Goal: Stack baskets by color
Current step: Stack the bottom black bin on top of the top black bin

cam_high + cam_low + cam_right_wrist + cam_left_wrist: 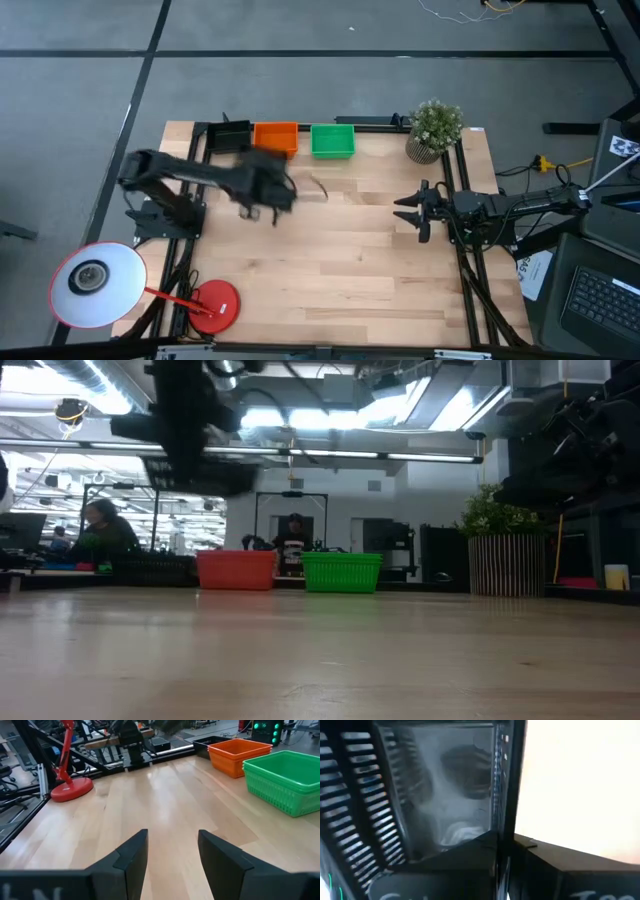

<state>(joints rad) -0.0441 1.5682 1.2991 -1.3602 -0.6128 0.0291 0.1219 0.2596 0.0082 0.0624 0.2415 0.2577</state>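
The robot's left gripper needs to let go of the held basket inside the black basket [229, 137] that stands beside the orange one.
A black basket, a nested pair of orange ones and a nested pair of green ones stand in a row on their bases along the table's far edge. My left gripper [264, 205] is shut on another black basket [445, 795]. It holds that basket in the air just in front of the orange ones, and the basket shows as a dark blur [200, 480] in the low view. My right gripper [172, 840] waits open at the table's right side, low over the wood, with nothing between its fingers. My left gripper pinches one wall of the black basket at its rim [506, 820]. One finger [470, 852] is inside the basket and the other [560, 865] is outside. The fingers slant down from the table's left. The basket hangs clear of the table.
A potted plant [434, 130] stands at the far right corner. A red lamp base [213, 305] with a white lamp head [97, 284] sits at the near left. The wood in the middle and near part of the table is bare. People show in the room beyond.
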